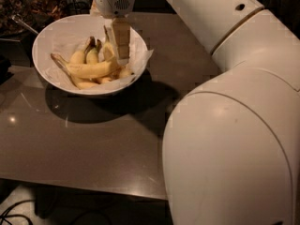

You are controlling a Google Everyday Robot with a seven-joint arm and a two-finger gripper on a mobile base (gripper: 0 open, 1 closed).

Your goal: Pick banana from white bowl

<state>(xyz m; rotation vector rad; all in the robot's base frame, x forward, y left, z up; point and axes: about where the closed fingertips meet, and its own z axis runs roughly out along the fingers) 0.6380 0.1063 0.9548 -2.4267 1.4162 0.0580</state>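
Observation:
Next, I close my gripper on the long yellow banana in the white bowl, at the banana's end [110,67] opposite its brownish stem.
The white bowl [47,36] stands at the back left of the table, lined with crumpled white paper. The banana [91,70], long and yellow with a thin brownish stem pointing left, lies across several shorter bananas [84,55] in the bowl. My gripper [117,60] reaches straight down into the right side of the bowl, and its tip is at the banana's right end. The gripper hides that end of the banana.
The bowl sits on a dark brown table [93,139]. My large white arm [234,125] fills the right side of the view. A dark dish with a utensil [21,22] stands at the far left behind the bowl. Cables lie on the floor at the bottom left.

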